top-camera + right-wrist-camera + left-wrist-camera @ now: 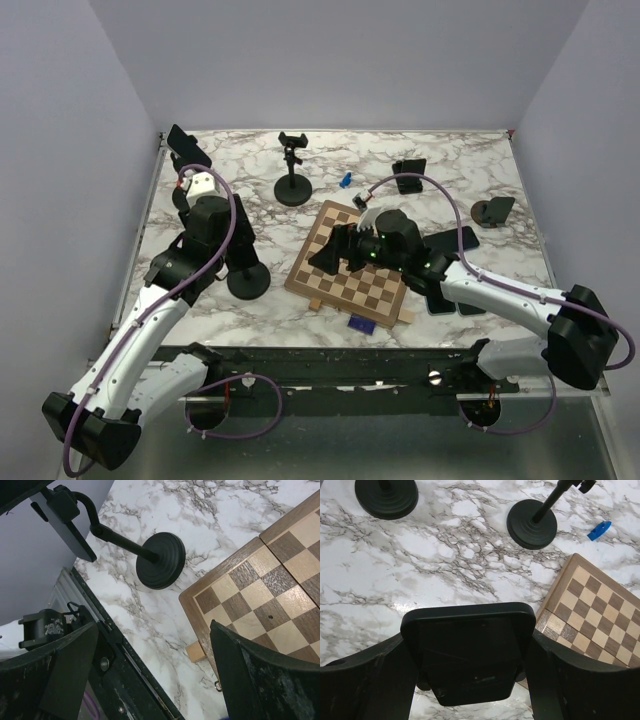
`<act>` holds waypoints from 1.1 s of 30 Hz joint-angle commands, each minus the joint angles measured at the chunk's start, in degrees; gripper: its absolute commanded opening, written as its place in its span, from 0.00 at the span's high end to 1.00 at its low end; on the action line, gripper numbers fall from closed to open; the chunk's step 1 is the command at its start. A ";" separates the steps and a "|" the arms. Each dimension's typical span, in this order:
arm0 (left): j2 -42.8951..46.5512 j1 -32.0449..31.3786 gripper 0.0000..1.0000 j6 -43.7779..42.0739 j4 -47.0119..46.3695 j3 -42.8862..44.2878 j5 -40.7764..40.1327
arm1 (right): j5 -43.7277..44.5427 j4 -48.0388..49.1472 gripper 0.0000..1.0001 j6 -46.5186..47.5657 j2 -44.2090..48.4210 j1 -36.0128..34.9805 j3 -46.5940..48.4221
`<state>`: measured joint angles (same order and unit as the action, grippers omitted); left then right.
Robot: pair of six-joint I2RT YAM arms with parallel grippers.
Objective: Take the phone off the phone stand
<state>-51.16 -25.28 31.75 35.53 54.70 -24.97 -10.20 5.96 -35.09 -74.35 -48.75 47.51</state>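
Next, I close my right gripper on the upper end of the black phone [241,213] [44,509], across the phone's long edges, in the phone stand beside the chessboard.
A black phone [467,652] sits in the clamp of a black phone stand whose round base [248,283] stands on the marble table left of the chessboard. My left gripper [467,637] reaches over the stand, its fingers [365,680] pressed against both long edges of the phone. In the right wrist view the stand [160,560] leans up to the left, with the phone [62,527] at its top. My right gripper [330,255] hovers open and empty over the chessboard's left edge [152,630].
A wooden chessboard [350,265] lies mid-table. An empty stand [292,170] and a small blue object [345,180] are behind it. More stands are at the back left [185,145] and right [492,210]. Dark phones [450,262] lie flat under my right arm.
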 commanded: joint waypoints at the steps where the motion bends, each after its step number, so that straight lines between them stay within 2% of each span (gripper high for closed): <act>1: -0.27 -0.65 0.87 4.08 -3.05 -0.53 6.56 | -0.44 0.28 0.00 -1.12 -1.99 -1.33 2.66; 4: -1.80 -0.74 0.85 4.66 -2.56 0.39 7.04 | 0.96 -0.51 0.00 -1.17 -3.11 -2.28 4.05; 9: -0.73 -0.83 0.58 3.65 -1.61 0.93 6.71 | 4.03 -2.14 0.00 -0.88 -4.72 -4.90 6.20; 11: 1.51 -0.83 0.42 2.62 -1.86 0.61 6.54 | 5.45 -3.14 0.00 -0.64 -5.65 -6.14 7.29; 14: 5.18 -0.83 0.08 0.79 -1.88 0.62 5.85 | 6.84 -4.68 0.00 -0.68 -7.06 -7.33 9.32; 15: 6.11 -0.72 0.02 0.26 -1.42 0.91 5.50 | 7.54 -5.23 0.00 -0.60 -7.50 -7.71 10.05; 19: 10.34 -0.74 0.01 -2.00 0.64 2.54 3.02 | 9.99 -7.91 0.00 -0.39 -9.13 -9.21 13.76; 24: 16.85 -0.65 0.01 -4.31 1.60 3.75 -0.40 | 20.08 -13.80 0.00 -1.49 -13.20 -11.68 21.66; 28: 21.42 -0.64 0.01 -4.94 2.47 4.61 -7.57 | 28.41 -18.04 0.00 -3.81 -17.80 -14.46 29.94; 33: 28.51 -0.65 0.01 -5.99 -3.41 -0.08 -16.26 | 36.91 -22.77 0.00 -4.18 -24.78 -18.61 40.78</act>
<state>-27.16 -25.89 27.83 35.62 57.89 -31.24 15.84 -10.33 -38.06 -94.37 -64.23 80.79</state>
